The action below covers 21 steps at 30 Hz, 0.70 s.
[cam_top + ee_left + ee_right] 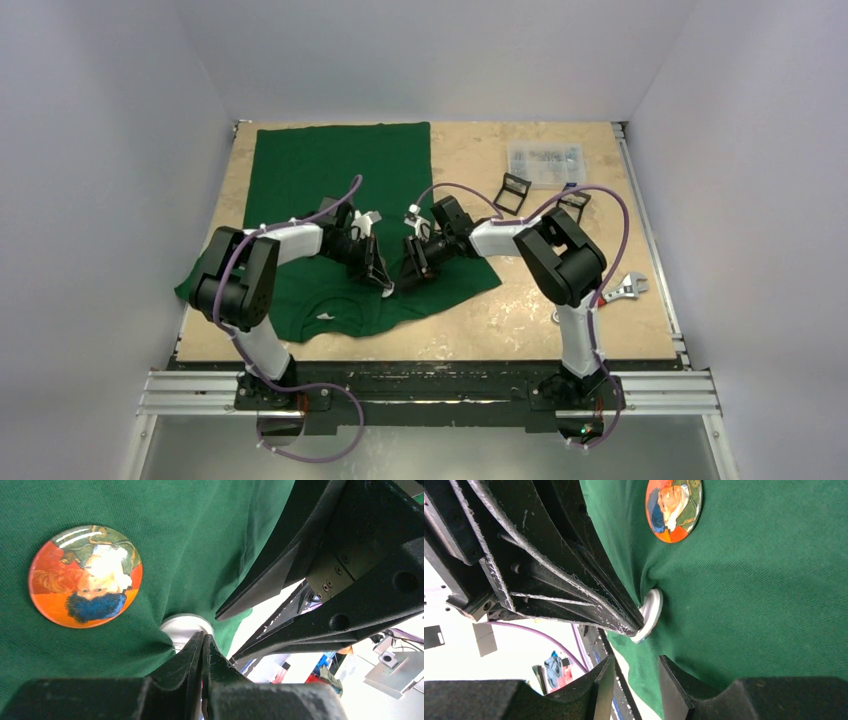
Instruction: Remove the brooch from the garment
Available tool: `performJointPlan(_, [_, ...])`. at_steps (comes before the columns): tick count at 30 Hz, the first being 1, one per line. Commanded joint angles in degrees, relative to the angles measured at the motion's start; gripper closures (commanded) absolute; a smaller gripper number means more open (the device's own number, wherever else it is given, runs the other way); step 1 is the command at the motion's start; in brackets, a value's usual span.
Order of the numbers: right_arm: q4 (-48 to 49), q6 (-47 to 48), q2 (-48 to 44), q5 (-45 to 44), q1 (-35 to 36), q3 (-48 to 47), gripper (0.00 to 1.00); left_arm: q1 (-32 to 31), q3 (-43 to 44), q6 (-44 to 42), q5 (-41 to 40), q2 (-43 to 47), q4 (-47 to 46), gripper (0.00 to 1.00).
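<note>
My right gripper's open fingers are short of the silver-white disc in my left gripper, so I need to move them in and take hold of the disc's lower rim (640,638).
The dark green garment (330,170) lies on the left half of the table, and part of it is lifted between the two arms. A round brooch (85,575) with an orange, blue and green picture is pinned flat on the cloth, and it also shows in the right wrist view as the brooch (673,507). Below it a silver-white disc (186,626) sticks out where the cloth bunches up. My left gripper (203,647) is shut on the rim of this disc (651,611). My right gripper (636,690) is open just under the disc, with nothing (644,675) between its fingers.
At the back right of the table (560,320) stands a clear plastic box (545,160). Two small black frames (512,190) (573,203) lie in front of it. A wrench (625,290) lies beside the right arm. White walls close in the sides.
</note>
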<state>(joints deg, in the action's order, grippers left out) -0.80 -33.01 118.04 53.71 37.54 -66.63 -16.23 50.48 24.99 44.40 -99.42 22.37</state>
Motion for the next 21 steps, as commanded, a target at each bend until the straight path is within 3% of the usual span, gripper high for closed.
performJointPlan(1, [4.4,-2.9,0.8,0.7,0.7,-2.6,0.61,0.4,2.3,0.7,1.6,-1.0,-0.2,1.0])
performJointPlan(8, [5.6,-4.5,2.9,-0.4,0.9,-3.6,0.66,0.5,2.6,1.2,2.3,-1.3,-0.6,1.0])
performJointPlan(15, [6.3,-5.2,4.8,0.6,0.9,-4.3,0.78,0.9,2.6,1.4,2.4,-1.2,-0.7,1.0])
performJointPlan(21, [6.1,-4.9,5.6,0.8,0.9,-4.3,0.85,2.5,0.6,1.3,1.4,3.1,-1.0,0.97])
